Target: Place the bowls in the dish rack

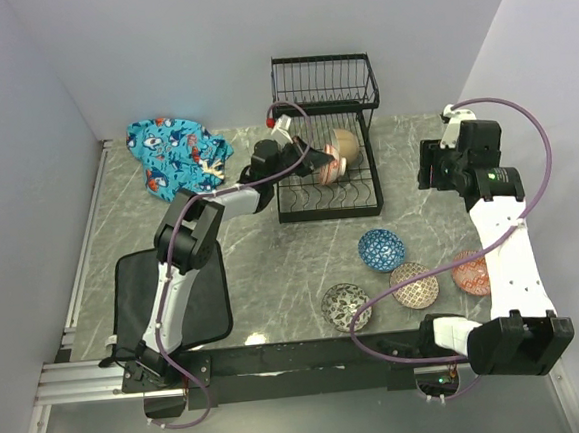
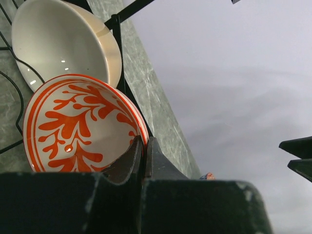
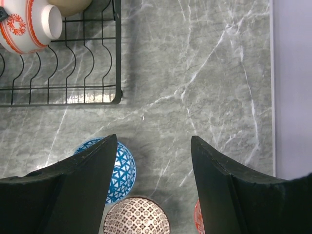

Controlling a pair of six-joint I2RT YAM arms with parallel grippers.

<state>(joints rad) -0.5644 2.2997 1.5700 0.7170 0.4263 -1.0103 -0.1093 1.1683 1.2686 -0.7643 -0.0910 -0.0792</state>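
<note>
The robot's left gripper should release the red-orange floral bowl, now held in the lower tier, on edge against the cream-white bowl's open side (image 1: 320, 152) (image 2: 54, 67) in the dish rack.
The black wire dish rack (image 1: 326, 138) stands at the back of the table. A cream-white bowl (image 2: 58, 44) stands on edge in its lower tier. My left gripper (image 2: 144, 146) is shut on the rim of the red-orange floral bowl (image 2: 73, 126), held on edge in the lower tier just in front of the cream bowl. My right gripper (image 3: 153, 141) is open and empty above the table, right of the rack. Below it lie the blue bowl (image 3: 121, 168), the brown dotted bowl (image 3: 139, 217) and the salmon-orange bowl (image 1: 471, 272). The black-and-white bowl (image 1: 345, 305) lies further left.
A blue patterned cloth (image 1: 177, 150) lies at the back left. A black mat (image 1: 175, 296) lies by the left arm's base. Grey walls close in the table on three sides. The rack's upper basket (image 1: 323, 81) holds nothing.
</note>
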